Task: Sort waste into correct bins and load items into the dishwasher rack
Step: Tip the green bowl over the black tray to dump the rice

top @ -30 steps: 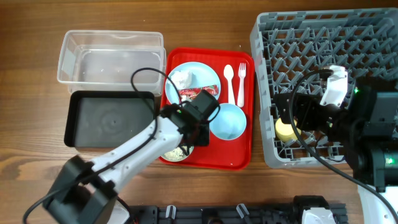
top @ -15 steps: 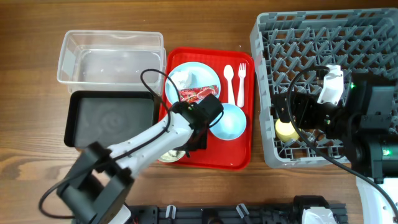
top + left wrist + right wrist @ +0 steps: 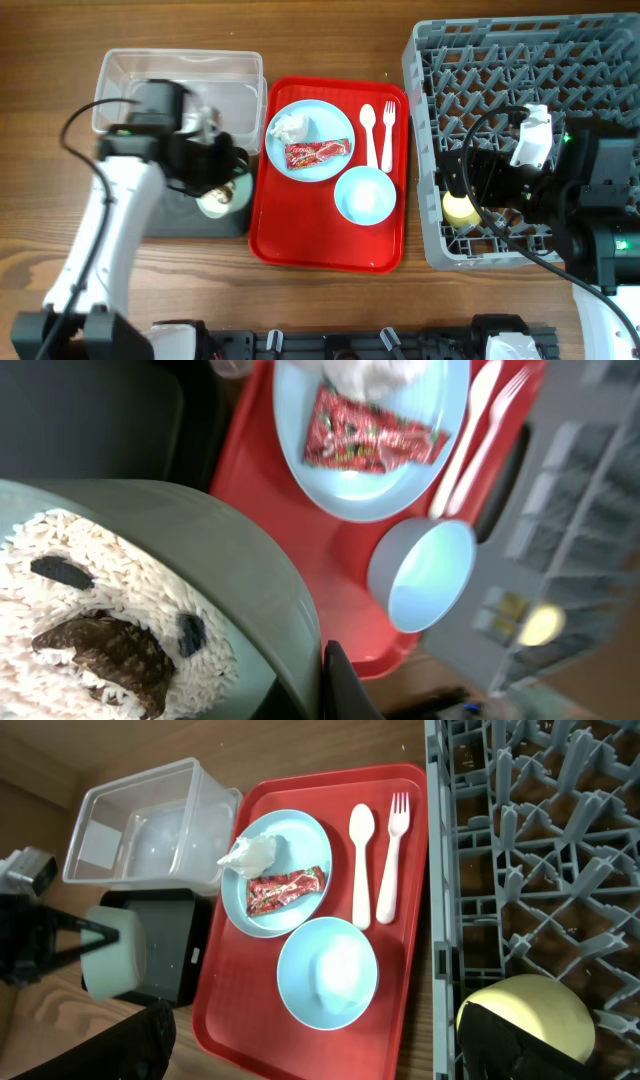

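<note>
The pale green bowl will go down from my left gripper on the red tray [image 3: 296, 217], between the light blue bowl and the black tray.
My left gripper [image 3: 226, 176] is shut on the rim of the pale green bowl [image 3: 220, 197] and holds it tilted over the black tray [image 3: 188, 224]. The bowl [image 3: 215, 565] holds whitish rice [image 3: 100, 585] and dark scraps. The light blue plate [image 3: 310, 140] on the red tray [image 3: 325, 245] carries the crumpled napkin [image 3: 290, 126] and the red wrapper [image 3: 318, 151]. The spoon [image 3: 368, 135], fork [image 3: 388, 134] and light blue bowl [image 3: 365, 195] lie beside it. My right gripper [image 3: 466, 190] is open and empty near the yellow cup [image 3: 525, 1010], which sits in the grey rack [image 3: 520, 70].
The clear tub [image 3: 180, 80] stands behind the black tray, left of the red tray. The rack fills the right side of the table. My left arm and its cable reach over the black tray and the front left of the table.
My left gripper has lifted the pale green bowl off the red tray and carried it left over the black tray. The right arm has stayed at the yellow cup.
</note>
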`<state>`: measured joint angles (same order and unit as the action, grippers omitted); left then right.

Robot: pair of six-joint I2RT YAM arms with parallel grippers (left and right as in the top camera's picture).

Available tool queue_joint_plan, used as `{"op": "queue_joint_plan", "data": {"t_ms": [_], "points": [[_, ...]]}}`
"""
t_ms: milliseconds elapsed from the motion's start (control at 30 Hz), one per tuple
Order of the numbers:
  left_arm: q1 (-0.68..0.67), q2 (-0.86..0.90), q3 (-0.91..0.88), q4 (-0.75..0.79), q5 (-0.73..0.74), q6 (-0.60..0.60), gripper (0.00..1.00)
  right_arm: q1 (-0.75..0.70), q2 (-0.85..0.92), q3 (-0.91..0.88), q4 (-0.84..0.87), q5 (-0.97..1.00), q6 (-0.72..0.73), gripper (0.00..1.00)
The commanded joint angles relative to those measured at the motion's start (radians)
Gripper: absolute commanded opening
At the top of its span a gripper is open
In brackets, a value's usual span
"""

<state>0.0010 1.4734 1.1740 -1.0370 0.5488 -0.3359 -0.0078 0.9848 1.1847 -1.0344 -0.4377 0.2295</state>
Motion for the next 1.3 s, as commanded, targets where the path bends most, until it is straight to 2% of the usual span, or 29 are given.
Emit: {"op": "queue_joint_plan", "data": {"t_ms": [0, 300, 500, 567, 600, 633, 700, 767, 833, 867, 900, 967, 1033, 1100, 1133, 1167, 1200, 1233, 1267], "points": [[0.173, 0.108, 0.003, -0.035, 0.412, 0.235, 0.04, -0.003, 0.001, 0.014, -0.003, -0.016, -0.017, 0.92], [0.306, 0.357, -0.034, -0.134, 0.760, 0.441, 0.04, -0.003, 0.001, 0.014, -0.002, -0.016, -0.005, 0.92], [0.386, 0.369, -0.034, -0.162, 0.786, 0.441, 0.04, -0.003, 0.001, 0.014, 0.000, -0.016, -0.004, 0.92], [0.399, 0.369, -0.035, -0.144, 0.782, 0.480, 0.08, -0.003, 0.001, 0.014, 0.002, -0.016, 0.008, 0.92], [0.407, 0.373, -0.035, -0.128, 0.759, 0.454, 0.05, -0.003, 0.001, 0.014, 0.002, -0.016, 0.009, 0.92], [0.410, 0.373, -0.036, -0.194, 0.776, 0.435, 0.04, -0.003, 0.001, 0.014, 0.002, -0.016, 0.009, 0.92], [0.410, 0.370, -0.036, -0.222, 0.822, 0.557, 0.04, -0.003, 0.001, 0.014, -0.002, -0.016, 0.007, 0.92], [0.411, 0.374, -0.037, -0.258, 0.805, 0.514, 0.04, -0.003, 0.001, 0.014, 0.001, -0.016, 0.008, 0.92], [0.403, 0.370, -0.037, -0.302, 0.861, 0.651, 0.04, -0.003, 0.001, 0.014, -0.002, -0.016, 0.006, 0.92], [0.405, 0.372, -0.037, -0.269, 0.842, 0.626, 0.04, -0.003, 0.001, 0.014, -0.001, -0.016, 0.007, 0.92], [0.406, 0.374, -0.037, -0.312, 0.842, 0.575, 0.04, -0.003, 0.001, 0.014, 0.001, -0.016, 0.007, 0.93], [0.401, 0.365, -0.037, -0.323, 0.872, 0.699, 0.04, -0.003, 0.001, 0.014, -0.002, -0.016, 0.007, 0.92], [0.403, 0.366, -0.037, -0.317, 0.838, 0.624, 0.04, -0.003, 0.001, 0.014, -0.002, -0.016, 0.008, 0.93], [0.397, 0.357, -0.037, -0.314, 0.868, 0.719, 0.04, -0.003, 0.001, 0.014, -0.005, -0.016, 0.007, 0.93], [0.398, 0.357, -0.037, -0.263, 0.845, 0.698, 0.04, -0.003, 0.001, 0.014, -0.005, -0.016, 0.007, 0.93], [0.402, 0.359, -0.037, -0.243, 0.814, 0.593, 0.04, -0.003, 0.001, 0.014, -0.005, -0.016, 0.007, 0.93], [0.400, 0.358, -0.037, -0.279, 0.824, 0.594, 0.04, -0.003, 0.001, 0.014, -0.008, -0.016, 0.007, 0.93], [0.392, 0.340, -0.037, -0.312, 0.852, 0.711, 0.04, -0.003, 0.001, 0.014, -0.014, -0.016, 0.006, 0.93], [0.390, 0.334, -0.037, -0.276, 0.822, 0.719, 0.04, -0.003, 0.001, 0.014, -0.018, -0.016, 0.006, 0.93]]}}
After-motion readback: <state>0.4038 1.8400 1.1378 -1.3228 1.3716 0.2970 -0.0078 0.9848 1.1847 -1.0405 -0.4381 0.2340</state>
